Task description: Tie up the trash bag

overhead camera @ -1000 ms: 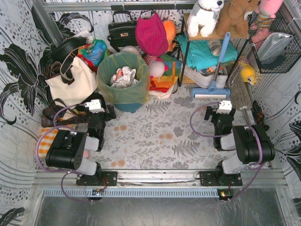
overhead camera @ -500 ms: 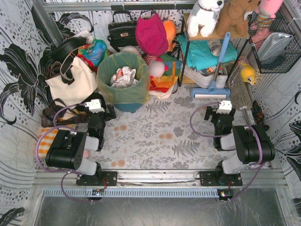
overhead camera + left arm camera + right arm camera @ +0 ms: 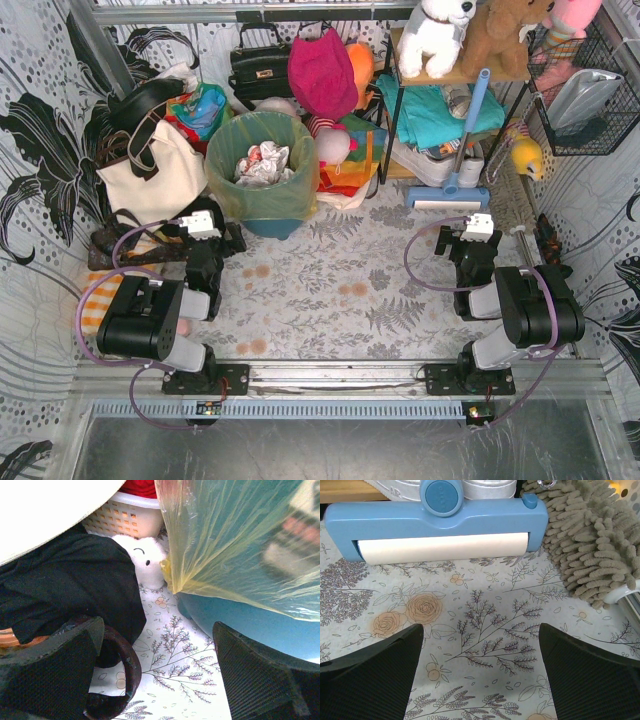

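The robot's left gripper needs to close on the teal bin's rim point(image 3: 210, 160), over the folded edge of the trash bag, on the bin's side next to the cream tote bag.
The trash bag point(image 3: 248, 196), thin yellow-green plastic, lines a teal round bin point(image 3: 268, 226) at the back left of the floral floor. Its mouth is open, its rim folded down over the bin, and crumpled white and red paper point(image 3: 262, 163) lies inside. In the left wrist view the bag's point(image 3: 225, 535) skirt hangs over the bin's wall point(image 3: 250, 625). My left gripper point(image 3: 208, 238) point(image 3: 159, 630) stands open just in front of the bin, holding nothing. My right gripper point(image 3: 472, 240) point(image 3: 481, 630) is open over bare floor at the right, far from the bag.
A cream tote bag point(image 3: 150, 170) leans left of the bin, with black cloth point(image 3: 65, 590), a brown ring handle point(image 3: 125, 665) and a white basket point(image 3: 125, 517) near my left fingers. A blue sweeper point(image 3: 440, 525) and grey mop head point(image 3: 590, 540) lie ahead of the right gripper.
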Tool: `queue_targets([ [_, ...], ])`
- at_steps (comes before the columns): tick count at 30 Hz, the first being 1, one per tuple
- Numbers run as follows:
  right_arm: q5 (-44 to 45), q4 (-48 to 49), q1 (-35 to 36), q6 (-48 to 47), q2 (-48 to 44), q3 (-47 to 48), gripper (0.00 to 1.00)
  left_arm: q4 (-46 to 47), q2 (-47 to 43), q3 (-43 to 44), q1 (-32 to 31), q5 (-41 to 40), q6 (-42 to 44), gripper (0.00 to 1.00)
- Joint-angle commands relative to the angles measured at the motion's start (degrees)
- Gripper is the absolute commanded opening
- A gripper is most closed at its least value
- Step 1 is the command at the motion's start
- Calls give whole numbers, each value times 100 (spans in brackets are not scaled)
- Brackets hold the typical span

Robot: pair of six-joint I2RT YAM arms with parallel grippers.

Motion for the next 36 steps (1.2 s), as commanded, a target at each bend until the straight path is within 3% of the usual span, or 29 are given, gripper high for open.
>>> queue_targets([
  [1, 67, 208, -37, 54, 24, 27, 97, 224, 6, 96, 36, 39, 18, 98],
  [12, 251, -340, -29, 24, -712, -13, 97, -163, -636, 25, 21, -677, -171, 98],
  [18, 469, -2012, -35, 269, -1893, 413, 97, -2006, -1752, 379, -85, -1948, -686, 98],
  [24, 805, -4432, -36, 1535, -2868, 1254, 97, -3948, -2813, 918, -132, -2628, -1578, 98],
  [31, -167, -6107, -32, 1907, -3365, 2296, 97, -5942, -3285, 2160, -129, -2287, -2255, 98],
  [35, -480, -6476, -32, 2447, -3370, 2758, 98, -6486, -3195, 2773, -129, -1849, -2421, 98],
  [36, -730, -6589, -36, 2507, -3291, 2928, 94, -6562, -3166, 2895, -129, -1718, -2399, 98],
])
